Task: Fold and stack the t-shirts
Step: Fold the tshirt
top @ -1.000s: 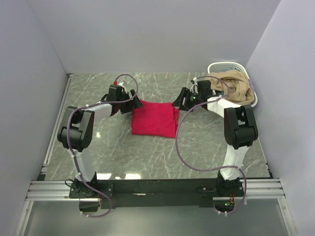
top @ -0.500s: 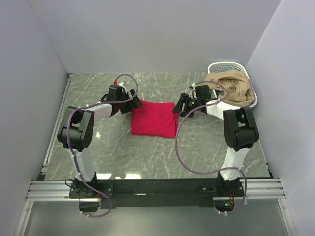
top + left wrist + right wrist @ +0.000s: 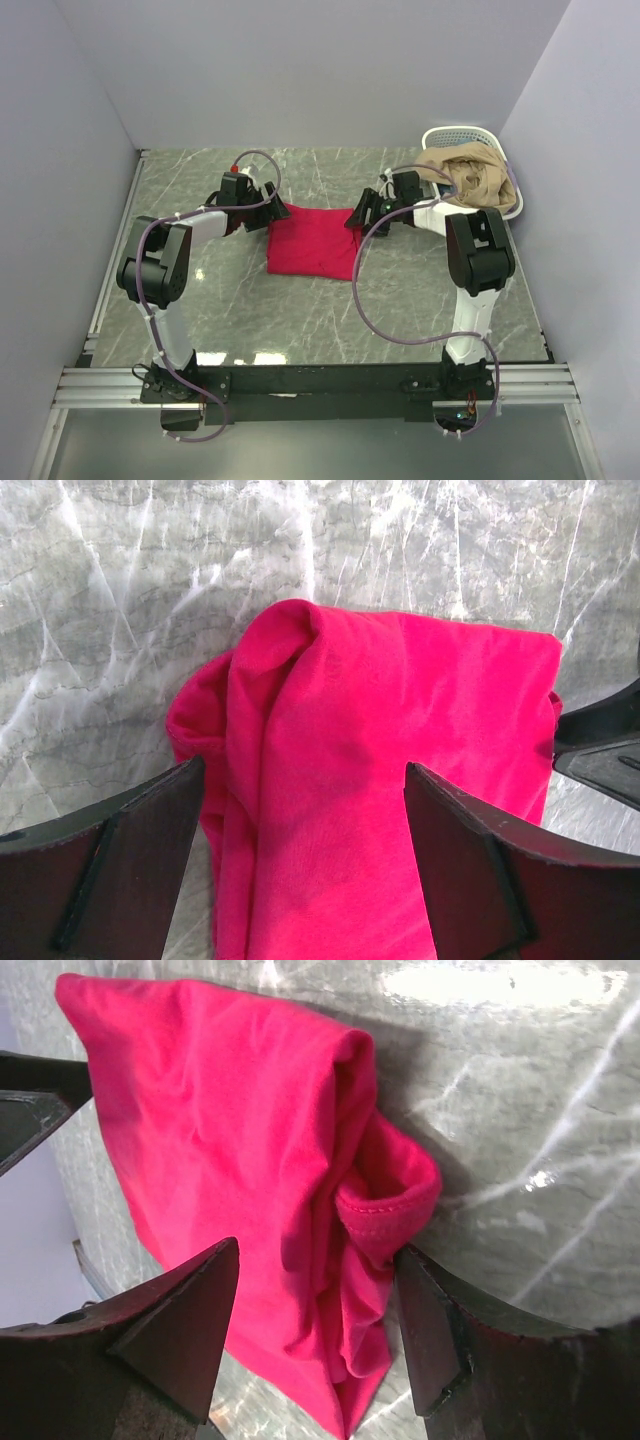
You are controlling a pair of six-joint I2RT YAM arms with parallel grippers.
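The red t-shirt's rolled hem bunches past its folded side, so I should move my right gripper in, pinch the bunched fold (image 3: 318,1225) and pull it away from my left gripper.
A crimson-red t-shirt (image 3: 313,242) lies folded into a rough rectangle on the marble table. My left gripper (image 3: 274,213) is open at its far-left corner, jaws wide over the cloth (image 3: 380,780). My right gripper (image 3: 357,216) is open at its far-right corner, jaws astride the bunched edge and a rolled hem (image 3: 385,1215). Neither gripper holds the cloth. More shirts, tan and beige (image 3: 478,183), are heaped in the basket at the far right.
A white plastic lattice basket (image 3: 459,135) stands at the far right corner against the wall. Grey walls close in the table on three sides. A metal rail (image 3: 115,260) runs along the table's left edge.
My right gripper has moved down, over the shirt's far-right corner. The left gripper and the shirt have hardly moved.
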